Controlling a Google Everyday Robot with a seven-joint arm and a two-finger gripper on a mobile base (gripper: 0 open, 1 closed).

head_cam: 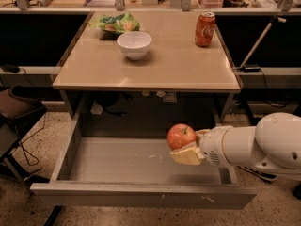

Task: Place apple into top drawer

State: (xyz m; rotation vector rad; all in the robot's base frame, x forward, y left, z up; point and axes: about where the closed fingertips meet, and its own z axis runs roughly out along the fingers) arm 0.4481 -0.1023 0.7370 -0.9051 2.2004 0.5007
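My gripper is holding the apple over the open drawer's grey floor. I should let it go near the middle of the open top drawer's grey bottom (163,142).
The apple (180,136) is red-orange and round, held in my gripper (186,147), whose pale fingers (188,156) are shut on it from the right. The gripper and apple hang over the right half of the open top drawer (113,161), above its grey floor. The drawer is pulled out wide under the tan table; its flat front panel (141,195) is at the bottom of the view. My white arm (254,147) comes in from the right, over the drawer's right side.
On the tan table (155,69) stand a white bowl (134,44), a red soda can (205,29) and a green chip bag (115,23). A dark chair (14,121) is at the left. A counter with clutter runs along the back.
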